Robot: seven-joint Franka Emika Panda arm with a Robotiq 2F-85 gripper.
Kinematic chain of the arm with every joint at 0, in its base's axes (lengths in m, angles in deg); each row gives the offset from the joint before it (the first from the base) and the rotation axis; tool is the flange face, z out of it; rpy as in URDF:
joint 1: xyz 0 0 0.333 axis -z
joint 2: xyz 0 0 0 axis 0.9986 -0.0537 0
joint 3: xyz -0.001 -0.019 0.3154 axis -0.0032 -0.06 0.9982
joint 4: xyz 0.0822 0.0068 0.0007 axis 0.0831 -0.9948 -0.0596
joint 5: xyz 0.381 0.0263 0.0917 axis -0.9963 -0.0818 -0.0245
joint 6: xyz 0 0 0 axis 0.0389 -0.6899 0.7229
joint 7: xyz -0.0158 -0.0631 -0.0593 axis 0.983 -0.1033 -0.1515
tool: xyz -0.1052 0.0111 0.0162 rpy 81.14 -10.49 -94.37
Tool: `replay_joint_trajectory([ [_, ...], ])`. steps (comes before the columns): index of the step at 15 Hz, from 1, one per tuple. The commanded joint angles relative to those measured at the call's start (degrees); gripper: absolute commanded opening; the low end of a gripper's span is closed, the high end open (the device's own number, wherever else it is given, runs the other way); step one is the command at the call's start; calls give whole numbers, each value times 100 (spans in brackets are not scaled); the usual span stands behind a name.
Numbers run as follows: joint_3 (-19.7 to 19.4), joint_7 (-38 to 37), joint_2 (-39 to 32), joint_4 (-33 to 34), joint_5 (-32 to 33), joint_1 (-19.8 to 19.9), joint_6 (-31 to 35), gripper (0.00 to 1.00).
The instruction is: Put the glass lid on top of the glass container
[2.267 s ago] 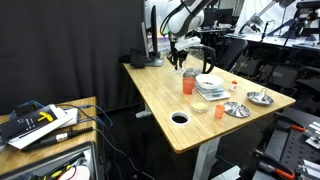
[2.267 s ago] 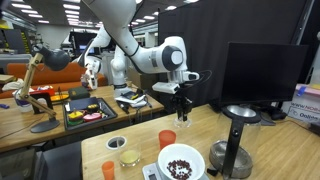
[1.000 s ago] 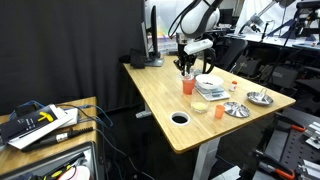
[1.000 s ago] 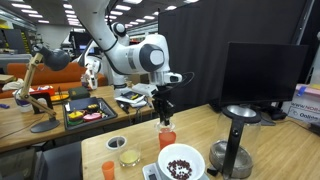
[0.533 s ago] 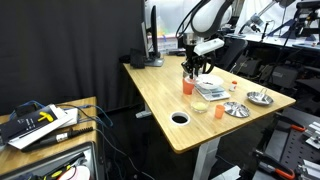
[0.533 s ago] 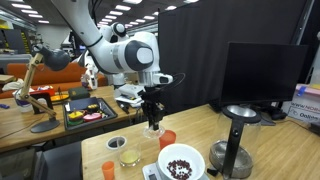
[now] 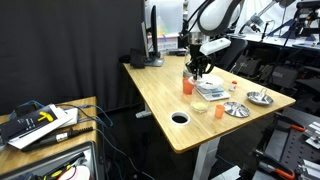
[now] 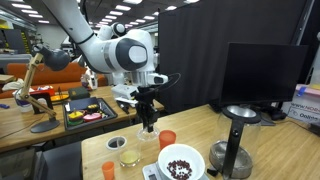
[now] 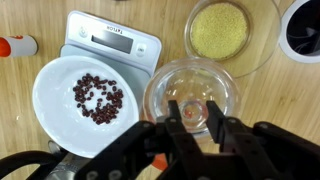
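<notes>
Next, my gripper lets go of the glass lid on the rim of the glass container [image 7: 198,105] [image 9: 221,32], so that it sits centred over the yellow grains.
In the wrist view my gripper [image 9: 195,112] is shut on the knob of the clear glass lid [image 9: 190,80], which hangs just above the table. The glass container [image 9: 220,30], filled with yellow grains, stands just beyond the lid, apart from it. In both exterior views the gripper [image 7: 197,72] [image 8: 147,126] hangs over the table near the orange cup [image 7: 188,86] [image 8: 167,139]. The container also shows there [image 7: 200,106] [image 8: 127,157], lower and nearer the table's front edge.
A white bowl of dark beans [image 9: 92,95] sits on a white scale [image 9: 110,40] beside the lid. A round cable hole [image 9: 303,25] [image 7: 180,117] is past the container. A small orange cup [image 8: 108,169], metal dishes [image 7: 236,108] and a monitor [image 8: 262,75] stand around.
The arm has carried the lid from the far side of the table past the orange cup, toward the scale and the glass container. The gripper stays shut on the lid.
</notes>
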Motion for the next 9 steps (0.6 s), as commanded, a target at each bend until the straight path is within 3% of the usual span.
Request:
replay_joint_trajectory([
  [1,102,-22,3,9,36,103,-14,31],
  [2,102,-22,3,10,36,103,-14,31],
  [3,102,-22,3,11,36,103,-14,8],
  [9,244,50,360,-538,110,54,94,8],
])
